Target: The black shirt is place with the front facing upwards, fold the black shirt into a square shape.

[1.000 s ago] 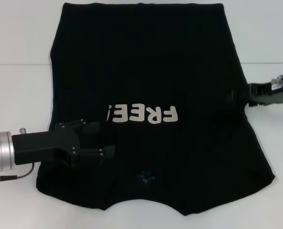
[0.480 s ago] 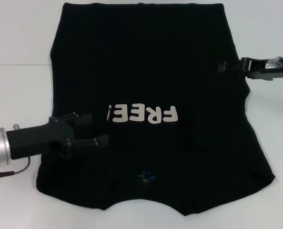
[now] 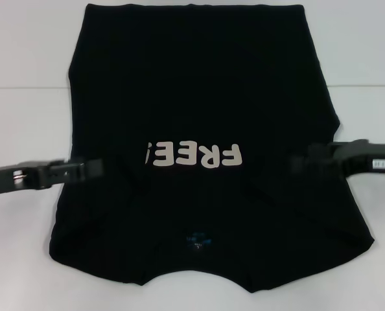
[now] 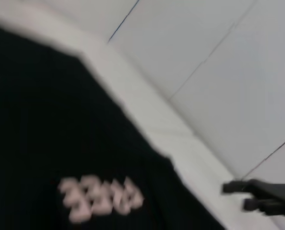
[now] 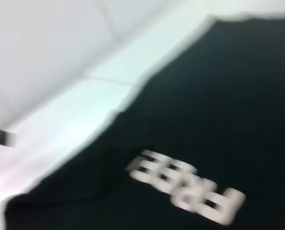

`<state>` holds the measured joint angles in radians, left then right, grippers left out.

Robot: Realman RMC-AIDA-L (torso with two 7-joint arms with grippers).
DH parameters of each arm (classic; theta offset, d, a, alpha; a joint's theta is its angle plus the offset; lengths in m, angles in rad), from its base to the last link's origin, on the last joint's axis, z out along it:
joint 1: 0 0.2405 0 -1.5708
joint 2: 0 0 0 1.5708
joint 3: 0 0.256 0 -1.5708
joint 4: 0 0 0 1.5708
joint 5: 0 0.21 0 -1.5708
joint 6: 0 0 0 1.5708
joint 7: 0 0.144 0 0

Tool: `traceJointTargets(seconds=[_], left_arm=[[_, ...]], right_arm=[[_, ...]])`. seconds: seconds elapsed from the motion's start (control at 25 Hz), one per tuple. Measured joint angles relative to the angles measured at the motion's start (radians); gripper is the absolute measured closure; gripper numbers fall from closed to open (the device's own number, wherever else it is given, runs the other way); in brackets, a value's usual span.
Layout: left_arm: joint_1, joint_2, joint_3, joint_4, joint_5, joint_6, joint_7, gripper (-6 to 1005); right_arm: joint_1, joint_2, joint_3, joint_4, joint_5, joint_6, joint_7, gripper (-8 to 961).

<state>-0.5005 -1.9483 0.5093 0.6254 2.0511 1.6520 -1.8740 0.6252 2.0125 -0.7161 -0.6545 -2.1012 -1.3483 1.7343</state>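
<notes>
My left gripper has its own side of the black shirt to work on. It will close there on the sleeve's outer corner (image 3: 54,237), toward the neck end.
The black shirt (image 3: 199,97) lies flat on the white table (image 3: 24,116), its neck end nearest me. Cream letters "FREE!" (image 3: 194,155) show on the chest, with a small blue label (image 3: 196,241) at the neck. My left gripper (image 3: 92,170) reaches in low from the left over the shirt's left edge, seen edge-on. My right gripper (image 3: 299,161) comes in from the right over the shirt's right side, level with the letters. In the left wrist view the right gripper (image 4: 233,196) shows two spread fingers with nothing between them.
White table surface surrounds the shirt on the left, right and far sides (image 3: 361,58). A seam line (image 3: 24,87) crosses the table behind both arms. Nothing else lies on the table.
The left gripper has drawn back to the left off the shirt's shoulder and turned edge-on. The right gripper has swung from the shirt's far right edge down to the height of the letters.
</notes>
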Motion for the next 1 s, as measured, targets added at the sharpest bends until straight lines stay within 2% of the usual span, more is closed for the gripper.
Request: traceJointTargets(seconds=[0.12,0.2,0.28,0.44,0.64,0.84,1.0], left_arm=[[-0.008,0.036,0.016,0.017,0.077,0.01,-0.159,79],[-0.008,0.043,0.017,0.055,0.133,0.025,-0.239,79],[-0.009,0.045,0.017,0.124,0.212,0.049,-0.327,79],[-0.029,0.045,0.018,0.214,0.359,0.066,-0.504,79],[-0.088,0.042,0.061,0.226,0.489,0.064,-0.643,80],[-0.132,0.012,0.149,0.234,0.599,0.014,-0.715,80],[-0.144,-0.013,0.193,0.26,0.62,-0.01,-0.722,79]], right_arm=[[-0.055,0.037,0.003,-0.006,0.088,-0.059,-0.206,253],[-0.088,0.063,0.003,-0.006,0.111,-0.071,-0.335,255],[-0.109,0.073,0.002,0.001,0.112,-0.072,-0.419,256],[-0.14,0.075,0.006,0.029,0.133,-0.082,-0.529,258],[-0.172,0.075,0.009,0.056,0.162,-0.106,-0.657,260],[-0.186,0.076,0.019,0.098,0.165,-0.121,-0.765,263],[-0.188,0.077,0.021,0.109,0.168,-0.123,-0.773,264]])
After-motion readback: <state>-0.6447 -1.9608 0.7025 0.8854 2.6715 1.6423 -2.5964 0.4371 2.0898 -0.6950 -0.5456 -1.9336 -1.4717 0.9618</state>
